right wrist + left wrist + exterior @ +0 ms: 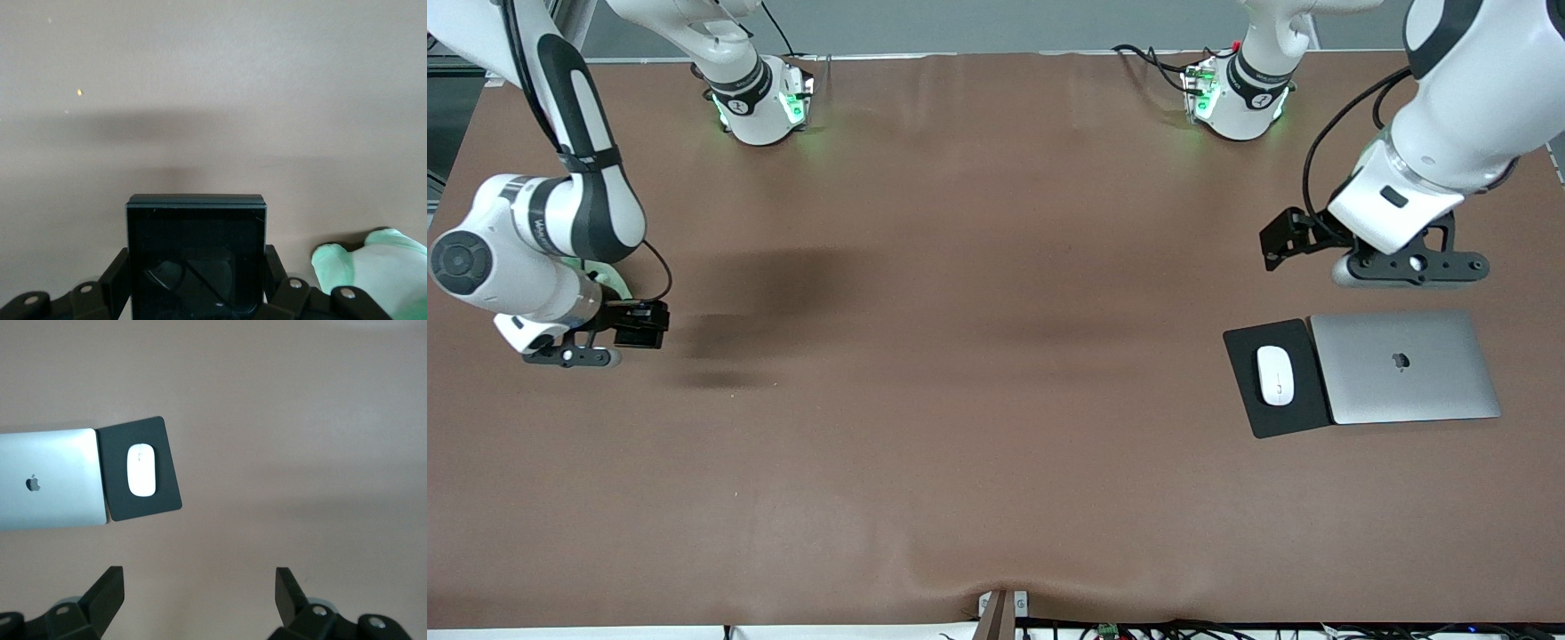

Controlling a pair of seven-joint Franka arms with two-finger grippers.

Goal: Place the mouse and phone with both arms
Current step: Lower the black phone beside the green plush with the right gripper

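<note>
My right gripper is going to let go of the black phone, now held over bare table, on the bare brown table [676, 300] beside the pale green object.
The white mouse [1275, 374] [141, 470] lies on a black mouse pad [1245, 347] [160, 503] toward the left arm's end of the table. My left gripper [1282, 240] [200, 587] hangs open over bare table a short way from the pad, with nothing between its fingers [110, 590]. Toward the right arm's end, my right gripper [637, 325] [195, 270] is shut on the black phone [643, 324] [195, 247], holding it by its two side edges over bare table. The phone's glossy face fills the space between the fingers [119, 270].
A closed silver laptop [1403, 366] [50, 480] lies against the pad, nearer the table's end. A pale green object [607, 283] [373, 267] sits on the table, mostly hidden under the right arm. The brown table [978, 373] runs wide between the arms.
</note>
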